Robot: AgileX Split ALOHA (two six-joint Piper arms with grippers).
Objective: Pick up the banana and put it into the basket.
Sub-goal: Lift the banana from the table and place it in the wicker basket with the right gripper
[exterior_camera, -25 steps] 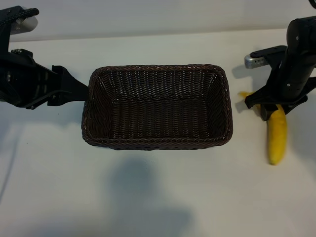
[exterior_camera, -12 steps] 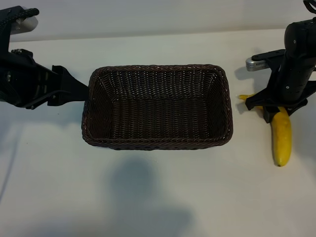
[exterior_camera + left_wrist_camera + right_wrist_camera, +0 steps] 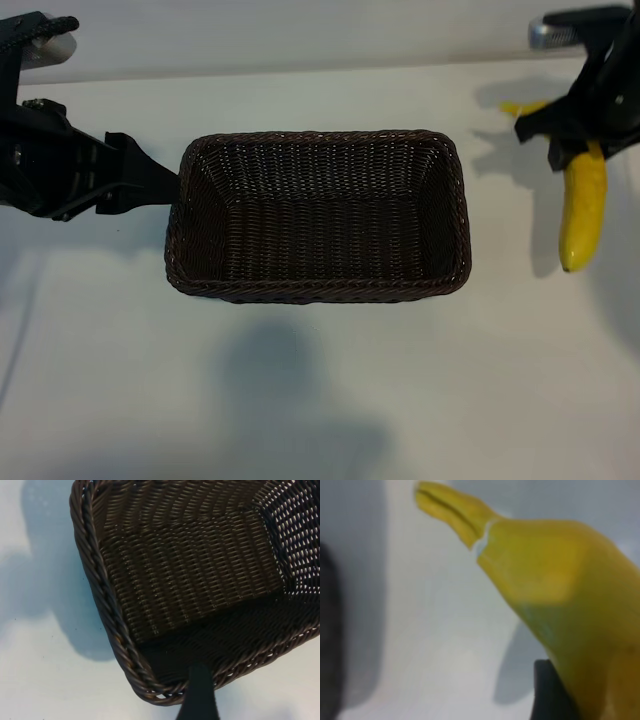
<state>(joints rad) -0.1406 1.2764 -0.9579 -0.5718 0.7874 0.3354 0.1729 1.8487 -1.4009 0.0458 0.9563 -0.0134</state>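
Note:
The banana, now raised off the table beside the basket, will be let go by my right gripper in the half of the basket farther from my left gripper (image 3: 371, 197).
The yellow banana (image 3: 584, 208) hangs near its stem end in my right gripper (image 3: 582, 142), which is shut on it at the far right of the exterior view, to the right of the basket. It is raised off the table, with its shadow beside it. In the right wrist view the banana (image 3: 555, 575) fills the frame and one dark finger (image 3: 547, 690) presses against it. The dark brown wicker basket (image 3: 455, 165) sits mid-table with nothing in it. My left gripper (image 3: 165, 190) rests open at the basket's left end; one finger (image 3: 200, 695) overlaps the basket rim (image 3: 115, 630).
The white table (image 3: 320, 400) stretches in front of the basket, with a soft shadow on it. The left arm's dark body (image 3: 50, 165) fills the far left edge.
My right gripper has risen and moved toward the table's far side with the banana, lifting it off the surface. The left arm and basket have not moved.

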